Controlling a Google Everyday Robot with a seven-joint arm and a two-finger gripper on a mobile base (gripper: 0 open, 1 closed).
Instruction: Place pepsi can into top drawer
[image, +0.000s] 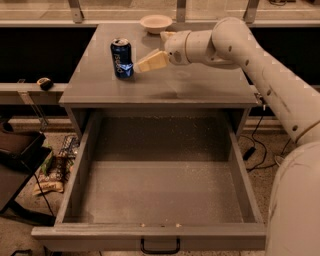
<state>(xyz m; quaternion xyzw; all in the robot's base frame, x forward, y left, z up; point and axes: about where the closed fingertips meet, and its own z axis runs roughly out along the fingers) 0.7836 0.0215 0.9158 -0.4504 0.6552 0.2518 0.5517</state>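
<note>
Next, my gripper moves to the dark blue pepsi can on the cabinet top, to grip the can's middle (122, 59).
The dark blue pepsi can (121, 58) stands upright on the grey cabinet top (200, 85), left of centre. My gripper (142, 65) reaches in from the right, its cream tip just right of the can and almost touching its side. The top drawer (155, 197) is pulled fully open below, with a speckled floor, nothing in it, and a black handle (160, 246) on its front panel.
A cream bowl (156, 23) sits at the back of the cabinet top. My white arm (260, 75) crosses the right side of the view. Snack packets and clutter (52, 172) lie on the floor at left, next to a dark bin (17, 155).
</note>
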